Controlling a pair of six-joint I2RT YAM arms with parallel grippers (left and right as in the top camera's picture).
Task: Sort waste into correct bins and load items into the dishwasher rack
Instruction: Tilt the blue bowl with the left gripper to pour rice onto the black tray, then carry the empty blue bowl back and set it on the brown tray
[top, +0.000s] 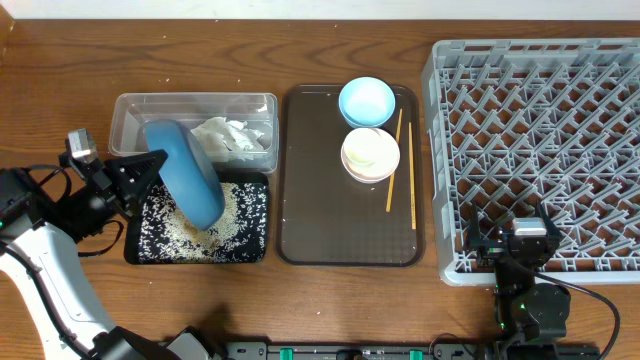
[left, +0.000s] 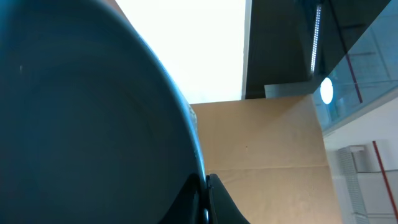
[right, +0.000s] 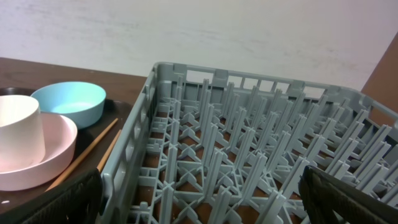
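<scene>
The robot's left gripper should release the large deep-blue bowl on the empty near half of the brown serving tray (top: 328, 215).
My left gripper (top: 150, 165) is shut on the rim of the large deep-blue bowl (top: 187, 172), tipped on its side over the black tray (top: 254, 250). Loose white rice (top: 190, 228) lies in that tray. The bowl fills the left half of the left wrist view (left: 87, 118). Crumpled white tissue (top: 228, 138) lies in the clear tub (top: 130, 108). The light-blue bowl (top: 366, 100) and the white cup inside the pink-rimmed bowl (top: 370, 155) sit on the brown serving tray (top: 320, 220). My right gripper (top: 513, 240) is open at the near left corner of the grey rack (top: 540, 150).
Two wooden chopsticks (top: 396, 160) lie on the brown tray right of the bowls. The right wrist view shows the rack's pegs (right: 249, 149), the light-blue bowl (right: 68, 102) and the cup (right: 18, 130).
</scene>
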